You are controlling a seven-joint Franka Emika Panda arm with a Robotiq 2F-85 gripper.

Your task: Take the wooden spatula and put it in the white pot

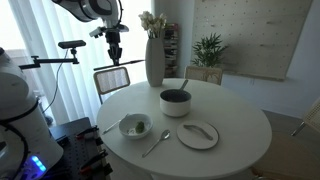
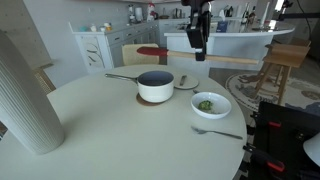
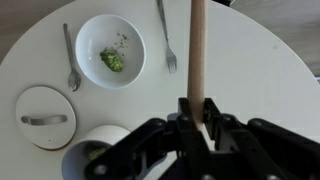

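Observation:
Next, my gripper lets go of the wooden spatula, which hangs high above the table now, inside the white pot [image 1: 174,97] [image 3: 98,148], toward the pot's rim that faces the small white bowl.
My gripper [image 3: 197,108] is shut on the wooden spatula [image 3: 197,50], whose slim shaft runs from between the jaws to the top edge of the wrist view. In both exterior views the gripper [image 1: 114,45] [image 2: 196,30] is high above the table with the spatula [image 2: 196,48] sticking out sideways from it. The white pot [image 1: 175,102] [image 2: 155,86] stands near the middle of the round table, below and to one side of the gripper. In the wrist view the pot's rim [image 3: 100,133] shows at the lower left, partly hidden by the gripper.
A small white bowl [image 3: 110,48] [image 2: 210,104] holds green food. A metal spoon [image 3: 70,58] and a fork [image 3: 166,35] lie beside it. A flat white lid [image 3: 45,117] [image 1: 198,134] lies on the table. A tall white vase [image 1: 154,60] [image 2: 25,100] stands at the table's edge.

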